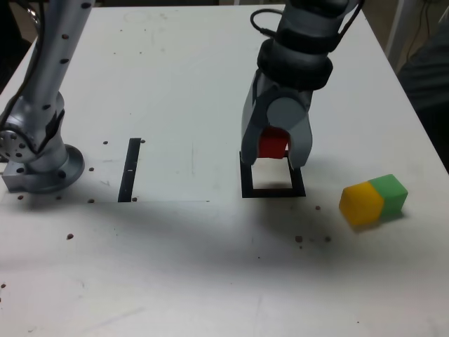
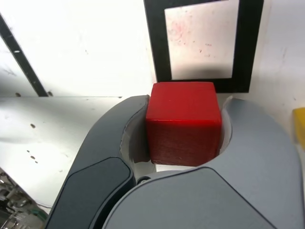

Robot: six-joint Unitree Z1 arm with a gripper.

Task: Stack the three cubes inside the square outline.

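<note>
Next, my gripper releases the red cube on the bare white centre of the square outline [image 1: 276, 172] [image 2: 207, 47], a little toward the yellow cube.
My gripper [image 1: 273, 156] is shut on the red cube [image 1: 273, 144], which hangs just over the far edge of the square outline [image 1: 273, 190]. In the wrist view the red cube [image 2: 183, 123] sits clamped between the two grey jaws, with the square outline [image 2: 202, 45] just beyond it and its white centre bare. The yellow cube [image 1: 361, 203] and the green cube [image 1: 389, 194] lie side by side and touching on the table at the exterior view's right. A sliver of the yellow cube [image 2: 300, 125] shows at the wrist view's edge.
A thin black strip [image 1: 130, 169] lies on the white table [image 1: 175, 84] toward the exterior view's left. The arm's base [image 1: 38, 165] stands at the left edge. Small dark specks dot the near part of the table.
</note>
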